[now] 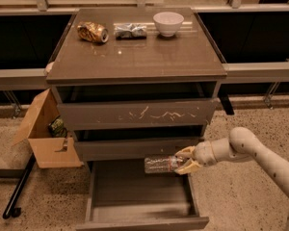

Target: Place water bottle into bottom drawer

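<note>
The water bottle, now level in the air over that drawer, will be let go by my gripper around the middle of the open bottom drawer's bare inside (158, 186).
The water bottle (160, 165) is clear crinkled plastic and lies level in the air over the open bottom drawer (140, 221), near the drawer's back right. My gripper (184, 160) comes in from the right and is shut on the bottle's right end, with a finger above and a finger below it. The bottle points left, just below the middle drawer's front (135, 149). The bottom drawer is pulled out and its flat inside is bare.
The cabinet top (183, 57) carries a crushed gold can (92, 32), a silver foil packet (130, 30) and a white bowl (168, 23). An open cardboard box (44, 134) stands on the floor to the cabinet's left. The scratched top drawer front (137, 113) sits above.
</note>
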Motion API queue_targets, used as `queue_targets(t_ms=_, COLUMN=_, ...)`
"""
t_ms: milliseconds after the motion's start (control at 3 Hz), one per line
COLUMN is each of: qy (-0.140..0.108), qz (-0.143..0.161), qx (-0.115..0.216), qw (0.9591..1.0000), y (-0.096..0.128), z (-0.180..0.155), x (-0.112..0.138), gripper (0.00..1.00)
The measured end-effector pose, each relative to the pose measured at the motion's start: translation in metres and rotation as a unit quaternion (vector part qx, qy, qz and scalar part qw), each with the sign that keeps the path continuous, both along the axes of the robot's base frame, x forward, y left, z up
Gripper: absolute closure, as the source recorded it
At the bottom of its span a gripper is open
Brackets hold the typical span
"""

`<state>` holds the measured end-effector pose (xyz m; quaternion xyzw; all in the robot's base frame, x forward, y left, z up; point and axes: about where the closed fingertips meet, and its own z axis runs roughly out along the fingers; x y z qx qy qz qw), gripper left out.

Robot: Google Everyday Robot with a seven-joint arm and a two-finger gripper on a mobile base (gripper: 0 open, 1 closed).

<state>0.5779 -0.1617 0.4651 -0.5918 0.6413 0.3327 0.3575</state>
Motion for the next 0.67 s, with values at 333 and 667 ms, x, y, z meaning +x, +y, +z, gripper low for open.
queue_targets(t_ms=333, qy=-0.001, qz=0.011, qx=-0.011, qw=0.9999, y=0.003, z=-0.023, x=0.002, gripper=1.00)
queue_targets(t_ms=667, qy=0.010, qz=0.024, qx=-0.008, qw=0.9996, y=0.008, z=-0.070, x=0.001, gripper=1.00)
